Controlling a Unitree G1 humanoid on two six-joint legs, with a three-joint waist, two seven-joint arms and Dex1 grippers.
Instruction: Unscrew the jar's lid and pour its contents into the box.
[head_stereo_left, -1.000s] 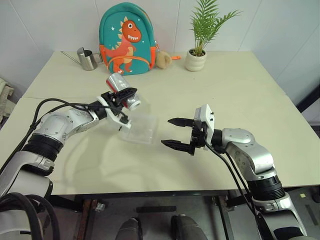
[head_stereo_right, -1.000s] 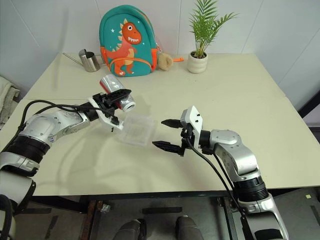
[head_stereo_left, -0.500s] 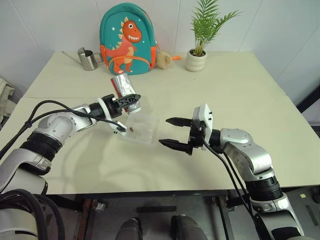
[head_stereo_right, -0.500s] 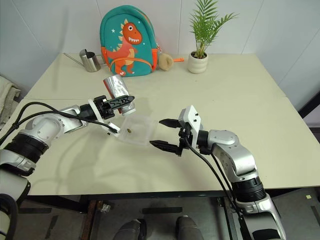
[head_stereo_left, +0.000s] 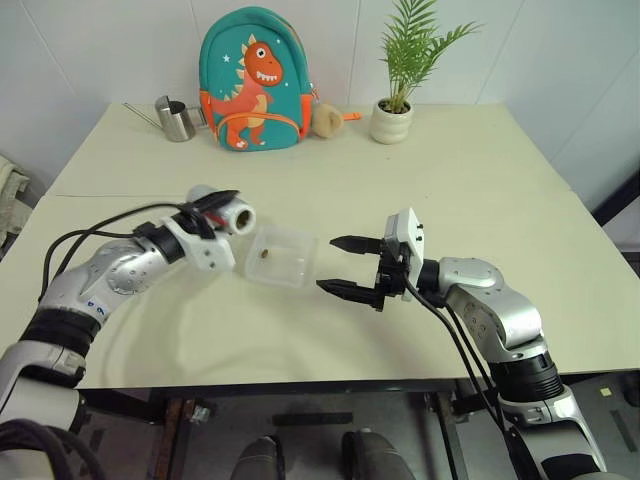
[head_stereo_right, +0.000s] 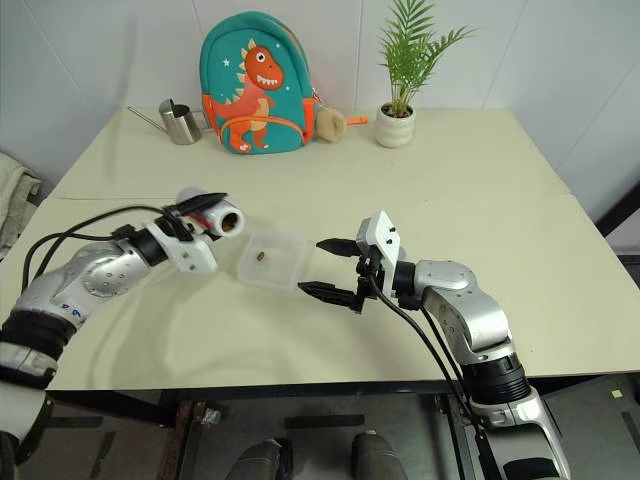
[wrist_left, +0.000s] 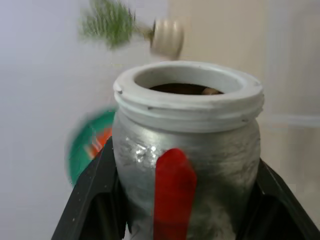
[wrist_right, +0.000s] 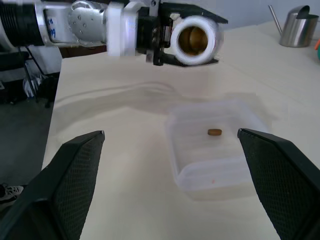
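Observation:
My left gripper should set the jar free on the cream table (head_stereo_left: 140, 266) in front of the watering can, level with the box.
My left gripper (head_stereo_left: 221, 210) is shut on the jar (head_stereo_left: 238, 216), a silvery cylinder with a red mark (wrist_left: 173, 192). The jar lies roughly level just left of the box (head_stereo_left: 285, 268), its open white mouth (wrist_right: 194, 40) facing the box. Something brownish shows just inside the rim (wrist_left: 210, 91). The box is a shallow clear tray on the table, and one small brown bit of the contents (wrist_right: 214, 132) lies in it. To the right of the box, my right gripper (head_stereo_left: 330, 264) stands open and empty, pointing at it. The lid is out of view.
At the back of the cream table (head_stereo_left: 450, 190) stand a steel watering can (head_stereo_left: 175, 118), a teal dinosaur backpack (head_stereo_left: 252, 80), a small plush toy (head_stereo_left: 325, 118) and a potted plant (head_stereo_left: 392, 118). The table's front edge runs just below both arms.
My left gripper has carried the jar left, off the box, and rolled it from tipped mouth-down to roughly level. A brown bit has landed in the box. The right gripper has kept still.

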